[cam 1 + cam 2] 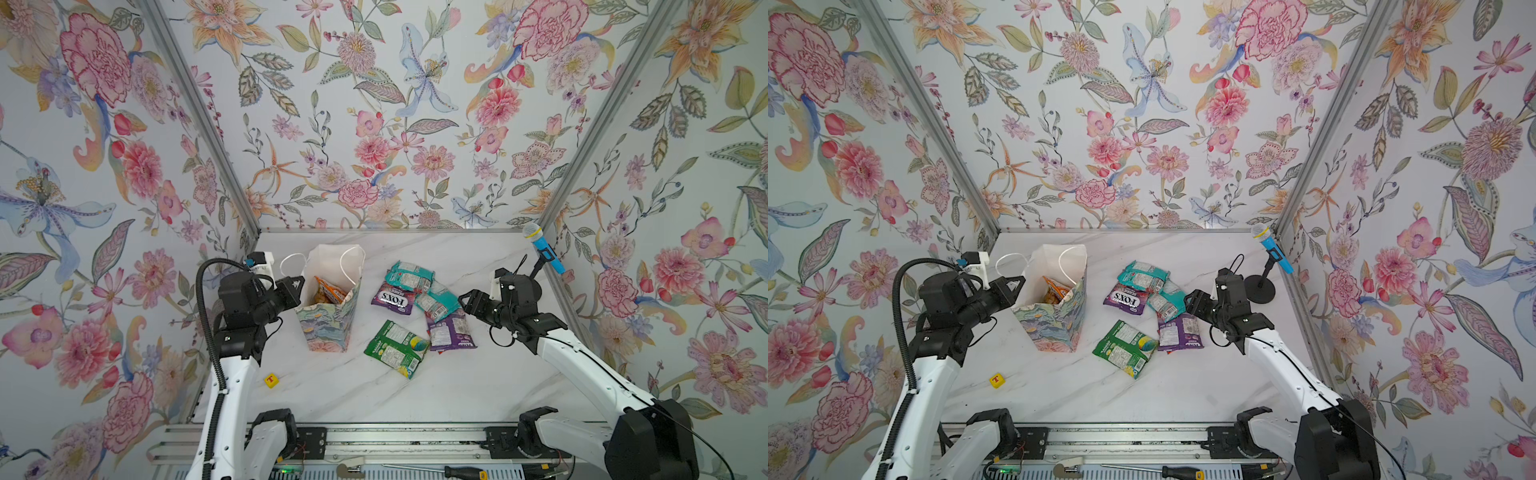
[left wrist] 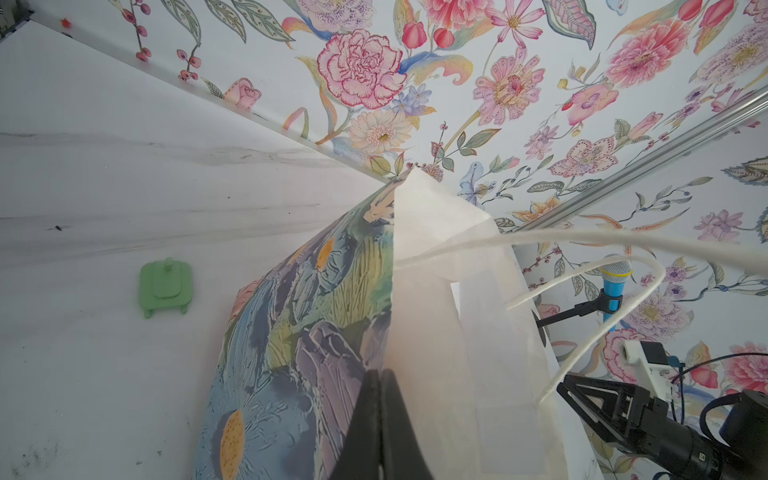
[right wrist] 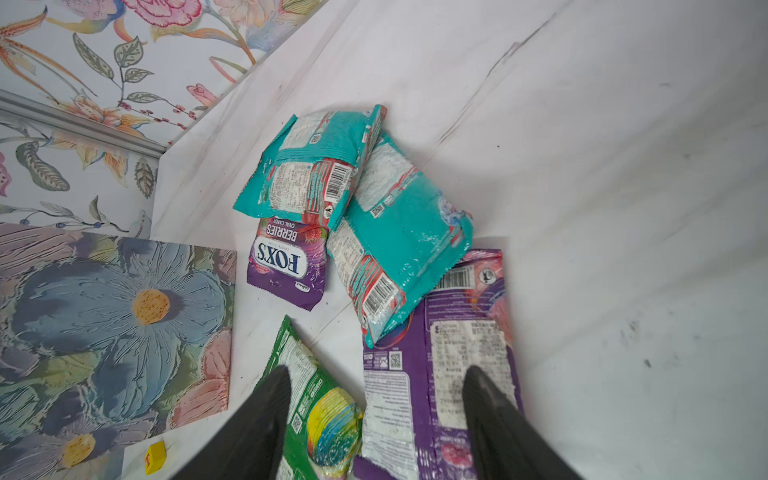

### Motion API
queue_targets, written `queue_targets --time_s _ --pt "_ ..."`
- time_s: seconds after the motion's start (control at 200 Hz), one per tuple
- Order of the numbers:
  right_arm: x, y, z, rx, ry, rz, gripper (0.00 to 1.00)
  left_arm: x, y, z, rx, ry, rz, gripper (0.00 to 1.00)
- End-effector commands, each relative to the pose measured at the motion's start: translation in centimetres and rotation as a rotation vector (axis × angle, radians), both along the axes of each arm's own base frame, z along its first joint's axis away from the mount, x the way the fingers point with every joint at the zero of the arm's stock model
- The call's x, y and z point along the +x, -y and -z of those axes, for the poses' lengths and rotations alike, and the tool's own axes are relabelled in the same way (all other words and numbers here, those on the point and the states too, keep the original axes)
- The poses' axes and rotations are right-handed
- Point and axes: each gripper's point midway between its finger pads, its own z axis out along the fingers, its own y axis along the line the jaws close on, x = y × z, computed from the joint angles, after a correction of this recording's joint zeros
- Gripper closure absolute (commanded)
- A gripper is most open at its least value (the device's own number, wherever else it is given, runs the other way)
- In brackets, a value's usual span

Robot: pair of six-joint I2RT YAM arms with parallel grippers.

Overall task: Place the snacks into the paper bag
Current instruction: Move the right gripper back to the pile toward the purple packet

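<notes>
The middle of the purple packet (image 1: 456, 331) (image 3: 440, 384) that touches the green packet is the next spot that I need to grab with my right gripper.
The paper bag (image 1: 328, 320) (image 1: 1054, 328) stands upright and open on the marble table, with an orange snack packet (image 1: 328, 291) inside it. My left gripper (image 1: 300, 286) (image 2: 380, 374) is shut on the bag's left rim. To the right of the bag lie several snacks: two teal packets (image 1: 409, 275) (image 3: 399, 241), a purple FOX'S packet (image 1: 392, 299) (image 3: 286, 262), a second purple packet (image 1: 451, 332) (image 3: 436, 332) and a green one (image 1: 397, 347) (image 3: 316, 399). My right gripper (image 1: 465, 300) (image 3: 378, 372) hovers open just right of the pile, over the green and purple packets, holding nothing.
A small yellow cube (image 1: 271, 380) lies at the front left. A blue toy microphone (image 1: 542, 249) on a black stand sits in the back right corner. In the left wrist view a small green piece (image 2: 166, 286) lies left of the bag. Floral walls enclose three sides.
</notes>
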Motion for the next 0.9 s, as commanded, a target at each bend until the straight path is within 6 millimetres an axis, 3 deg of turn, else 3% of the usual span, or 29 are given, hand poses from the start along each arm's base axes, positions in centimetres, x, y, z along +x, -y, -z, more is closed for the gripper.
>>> queue_targets --time_s 0.0,0.23,0.455,0.681,0.896 --pt "-0.1 0.0 2.0 0.022 -0.051 -0.024 0.33 0.0 0.6 -1.0 -0.009 0.042 0.027 0.99" --pt "-0.7 1.1 6.2 0.017 -0.147 -0.004 0.33 0.0 0.5 -0.8 -0.010 0.038 0.024 0.99" --pt "-1.3 1.3 9.0 0.033 -0.201 0.000 0.33 0.0 0.6 -0.8 -0.013 0.037 0.025 0.99" --pt "-1.7 0.3 10.4 0.103 -0.225 -0.021 0.34 -0.1 0.6 -0.7 -0.013 0.037 0.024 0.99" --pt "-1.6 -1.0 9.4 0.177 -0.185 -0.061 0.38 -0.1 0.6 -0.7 -0.013 0.037 0.024 0.99"
